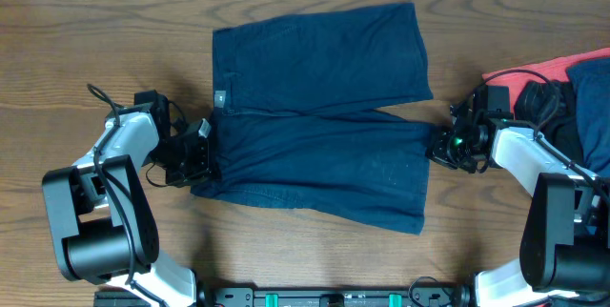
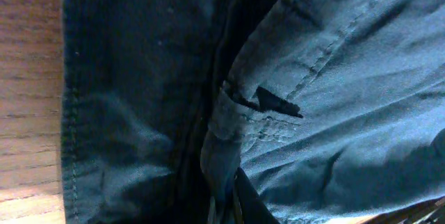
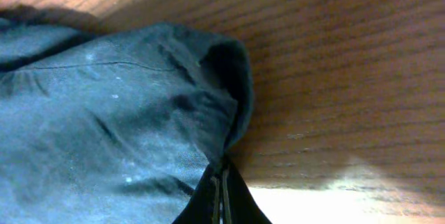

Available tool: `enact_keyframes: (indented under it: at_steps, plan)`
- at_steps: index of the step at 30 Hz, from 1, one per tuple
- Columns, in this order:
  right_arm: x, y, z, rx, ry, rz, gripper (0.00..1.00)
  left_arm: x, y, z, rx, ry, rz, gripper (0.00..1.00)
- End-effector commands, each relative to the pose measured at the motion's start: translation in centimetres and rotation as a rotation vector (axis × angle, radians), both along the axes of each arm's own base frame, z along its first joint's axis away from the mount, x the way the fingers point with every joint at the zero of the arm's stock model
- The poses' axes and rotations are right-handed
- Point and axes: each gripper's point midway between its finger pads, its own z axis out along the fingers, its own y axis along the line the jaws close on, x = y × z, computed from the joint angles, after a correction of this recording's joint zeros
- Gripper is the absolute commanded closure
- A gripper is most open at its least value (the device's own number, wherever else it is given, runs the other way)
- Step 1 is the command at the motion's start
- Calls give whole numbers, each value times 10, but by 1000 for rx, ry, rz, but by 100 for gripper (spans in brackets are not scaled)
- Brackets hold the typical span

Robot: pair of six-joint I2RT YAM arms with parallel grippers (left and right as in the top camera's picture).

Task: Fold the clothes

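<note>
I will open my left gripper, which pinches a bunched fold inside the waistband's edge, and take the shorts' near waistband corner (image 1: 201, 192) before folding.
The dark navy shorts (image 1: 319, 107) lie spread on the wooden table, waistband at the left, two legs pointing right. My left gripper (image 1: 202, 153) is shut on the waistband's near corner; the left wrist view shows a fold of navy fabric (image 2: 222, 140) pinched between the fingers (image 2: 224, 213). My right gripper (image 1: 440, 145) is shut on the hem corner of the near leg; the right wrist view shows that hem (image 3: 215, 113) running into the closed fingers (image 3: 222, 196).
A bright red cloth (image 1: 553, 71) and other dark garments (image 1: 591, 107) are piled at the right edge of the table, just behind my right arm. Bare wood (image 1: 95, 30) lies left of the shorts and along the front.
</note>
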Motion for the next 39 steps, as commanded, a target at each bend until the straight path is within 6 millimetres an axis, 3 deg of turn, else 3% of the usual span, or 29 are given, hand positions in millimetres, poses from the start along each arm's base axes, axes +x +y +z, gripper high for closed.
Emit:
enact_keyframes:
  at_steps: [1, 2, 4, 6, 10, 13, 17, 19, 24, 26, 30, 35, 37, 39]
  plan:
    - [-7, -46, -14, -242, 56, -53, 99, 1, 2, 2, 9, -7, -7, 94]
    - [-5, -55, -13, -280, 54, -66, 99, 1, 3, 2, 9, -9, -4, 94]
    - [2, -49, -7, -231, 26, -35, 98, 2, 5, 2, 9, -9, 2, 94]
    - [9, -22, 6, -81, -31, 70, 72, 2, 6, 2, 9, -8, 9, 94]
    - [8, -9, 30, 4, -37, 106, 60, 2, 7, 2, 9, -4, 22, 93]
    - [-2, -8, 48, 9, -14, 115, 57, 2, 7, 3, 8, 0, 31, 86]
    - [-41, -2, 55, 35, 130, 94, 55, 3, 6, 7, 3, -1, 37, 66]
    - [-64, 1, 53, 52, 227, 89, 55, 4, 7, 9, 3, -2, 38, 58]
    - [-116, 19, 43, 109, 409, 112, 55, 4, 7, 14, 4, -3, 42, 56]
    - [-132, 31, 39, 158, 450, 120, 56, 2, 6, 17, 3, 5, 44, 57]
    - [-149, 53, 31, 237, 472, 152, 59, -3, 5, 19, 0, 23, 44, 69]
    - [-172, 59, 21, 200, 555, 138, 88, -4, 5, 19, -1, 27, 44, 79]
    - [-176, 52, 15, 138, 575, 116, 93, -4, 5, 19, -1, 27, 44, 81]
    - [-175, 44, 10, 87, 574, 100, 99, -5, 6, 19, 7, 29, 42, 90]
